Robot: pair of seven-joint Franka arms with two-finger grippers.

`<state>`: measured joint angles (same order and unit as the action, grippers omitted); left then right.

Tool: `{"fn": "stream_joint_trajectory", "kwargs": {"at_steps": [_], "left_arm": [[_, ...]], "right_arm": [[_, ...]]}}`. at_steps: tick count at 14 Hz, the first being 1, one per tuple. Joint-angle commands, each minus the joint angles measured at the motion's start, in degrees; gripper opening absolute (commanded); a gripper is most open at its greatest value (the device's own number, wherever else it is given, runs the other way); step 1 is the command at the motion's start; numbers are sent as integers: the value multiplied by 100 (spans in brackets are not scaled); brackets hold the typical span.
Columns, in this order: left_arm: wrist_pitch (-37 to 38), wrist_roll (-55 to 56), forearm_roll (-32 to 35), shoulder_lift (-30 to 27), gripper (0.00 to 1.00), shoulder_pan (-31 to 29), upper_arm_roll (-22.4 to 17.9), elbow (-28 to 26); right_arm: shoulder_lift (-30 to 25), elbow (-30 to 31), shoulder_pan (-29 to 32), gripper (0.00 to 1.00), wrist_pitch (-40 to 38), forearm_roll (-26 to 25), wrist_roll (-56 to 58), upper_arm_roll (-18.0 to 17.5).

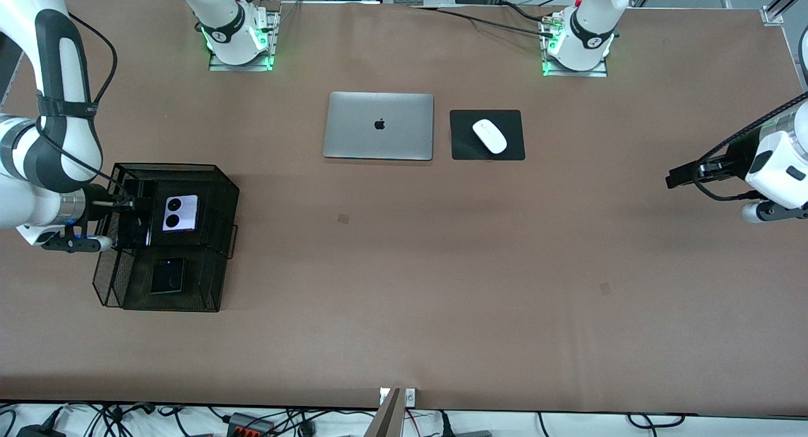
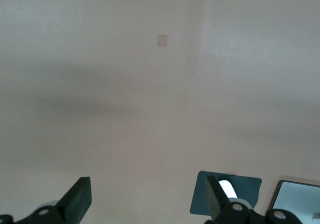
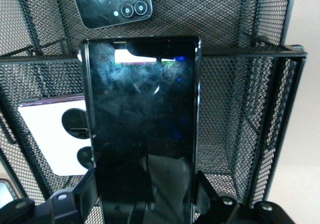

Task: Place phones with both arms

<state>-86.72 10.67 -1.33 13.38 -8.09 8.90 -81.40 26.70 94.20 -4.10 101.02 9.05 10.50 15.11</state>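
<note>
Next, I let go of the long black phone with my right gripper in the mesh basket's compartment (image 1: 141,209) (image 3: 149,136) next to the lilac-white phone.
A black wire-mesh basket (image 1: 208,285) (image 3: 250,109) stands at the right arm's end of the table. In it lies a squarish lilac-white phone (image 1: 180,213) (image 3: 50,134) with two black lenses. A squarish black phone (image 1: 167,275) (image 3: 110,4) lies in the compartment nearer to the front camera. My right gripper (image 1: 129,204) (image 3: 145,194) is shut on a long black slab phone (image 1: 136,225) (image 3: 142,114), over the basket beside the lilac phone. My left gripper (image 1: 674,178) (image 2: 145,199) waits open and empty above bare table at the left arm's end.
A shut silver laptop (image 1: 379,125) (image 2: 300,199) lies mid-table toward the arms' bases. Beside it a white mouse (image 1: 490,136) (image 2: 227,188) rests on a black pad (image 1: 464,146) (image 2: 250,183). Brown tabletop spreads between the basket and the left arm.
</note>
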Motion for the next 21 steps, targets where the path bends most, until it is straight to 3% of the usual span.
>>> {"fn": "stream_joint_trajectory", "kwargs": {"at_steps": [1, 12, 21], "left_arm": [[-169, -284, -69, -99, 100, -61, -20, -140], [-328, -276, 28, -187, 100, -176, -37, -342], [-328, -258, 19, -152, 100, -114, -20, -280]], "right_arm": [[-7, 133, 67, 29, 41, -79, 40, -26], [-156, 142, 138, 29, -399, -88, 75, -8], [63, 248, 164, 29, -119, -88, 118, -17]]}}
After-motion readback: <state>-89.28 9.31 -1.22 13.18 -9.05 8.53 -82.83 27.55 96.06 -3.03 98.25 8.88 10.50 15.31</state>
